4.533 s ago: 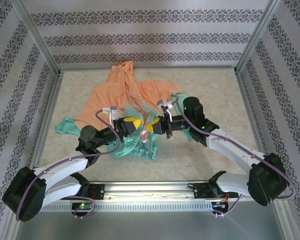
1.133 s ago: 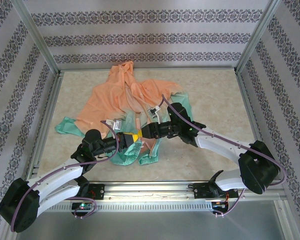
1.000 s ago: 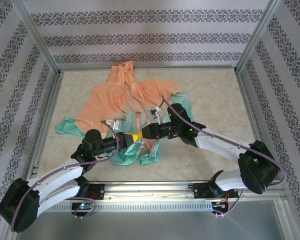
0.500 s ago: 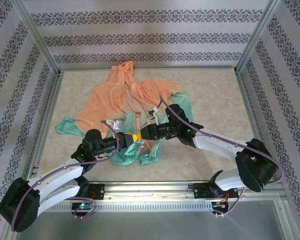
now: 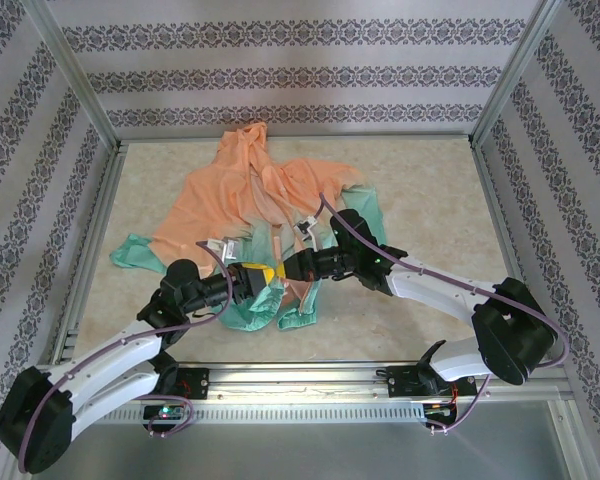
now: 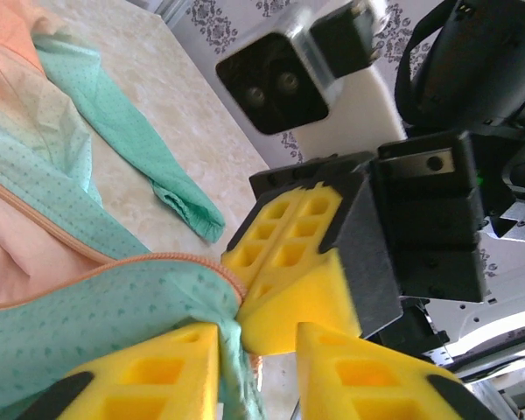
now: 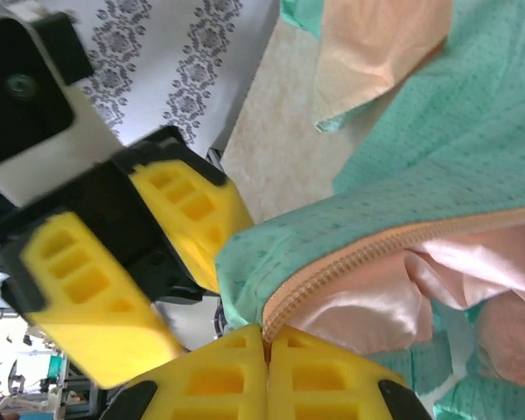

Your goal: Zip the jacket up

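Next, I open my left gripper and take the hem corner at the zipper tape's end [image 6: 257, 363], because the green hem lies bunched against that gripper's finger.
The jacket [image 5: 240, 190] lies spread on the table, orange hood at the far end and mint green hem toward me. My right gripper [image 5: 283, 269] is shut on the hem end of its orange zipper tape [image 7: 350, 262]; in the right wrist view the right gripper [image 7: 266, 337] has its yellow fingers pressed together on that tape. My left gripper [image 5: 259, 275] faces it tip to tip, open. In the left wrist view the left gripper [image 6: 258, 343] shows a gap, with green hem fabric [image 6: 114, 302] draped against its left finger. The right gripper [image 6: 245, 306] sits just beyond.
A mint cuff [image 5: 130, 252] lies out on the left of the beige table [image 5: 420, 190]. Aluminium frame rails [image 5: 300, 372] and patterned walls enclose the table. The two grippers nearly touch over the hem.
My right gripper has closed on the zipper end. My left gripper, shut a second ago, has opened and let go of the hem. Both arms have moved lower.
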